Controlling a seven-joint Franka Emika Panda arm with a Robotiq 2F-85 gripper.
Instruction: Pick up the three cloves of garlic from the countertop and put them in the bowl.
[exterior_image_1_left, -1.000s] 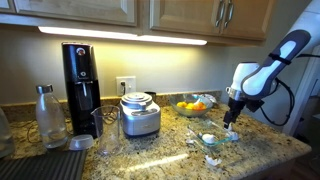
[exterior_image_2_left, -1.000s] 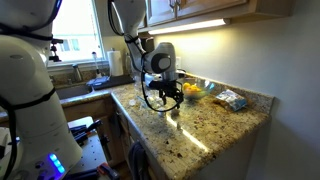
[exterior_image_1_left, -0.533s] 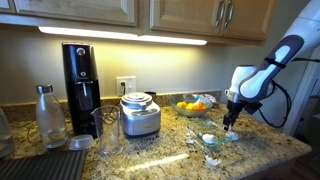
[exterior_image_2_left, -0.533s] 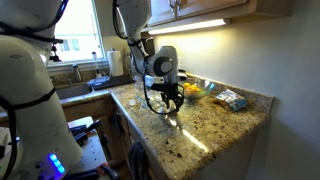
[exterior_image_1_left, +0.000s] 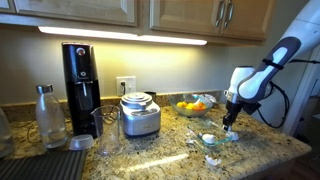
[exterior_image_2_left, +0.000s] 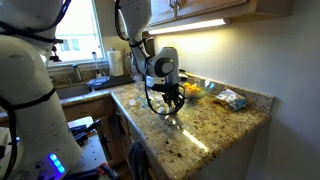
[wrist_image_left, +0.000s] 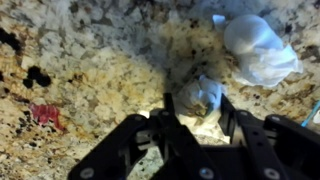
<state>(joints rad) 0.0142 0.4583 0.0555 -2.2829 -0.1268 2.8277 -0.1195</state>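
Observation:
Next, my gripper releases the clove of garlic in the clear glass bowl (exterior_image_1_left: 206, 131), between the pale clove in that bowl and the fruit bowl.
In the wrist view my gripper (wrist_image_left: 197, 103) stands low over the speckled countertop (wrist_image_left: 90, 70), its two black fingers shut on one off-white clove of garlic (wrist_image_left: 203, 90). A second, larger clove (wrist_image_left: 255, 45) lies on the granite just beyond, to the upper right. In both exterior views the gripper (exterior_image_1_left: 230, 122) (exterior_image_2_left: 170, 104) points down at the counter. The small clear glass bowl (exterior_image_1_left: 210, 140) sits just beside it toward the counter's front, with something pale inside.
A bowl of orange and yellow fruit (exterior_image_1_left: 193, 105) (exterior_image_2_left: 195, 90) stands behind the gripper. Farther along are a steel food processor (exterior_image_1_left: 140, 115), a black soda maker (exterior_image_1_left: 80, 78) and a bottle (exterior_image_1_left: 48, 115). A sink (exterior_image_2_left: 80, 92) lies past the counter's end.
The jaws have come together around the clove. The arm has barely moved.

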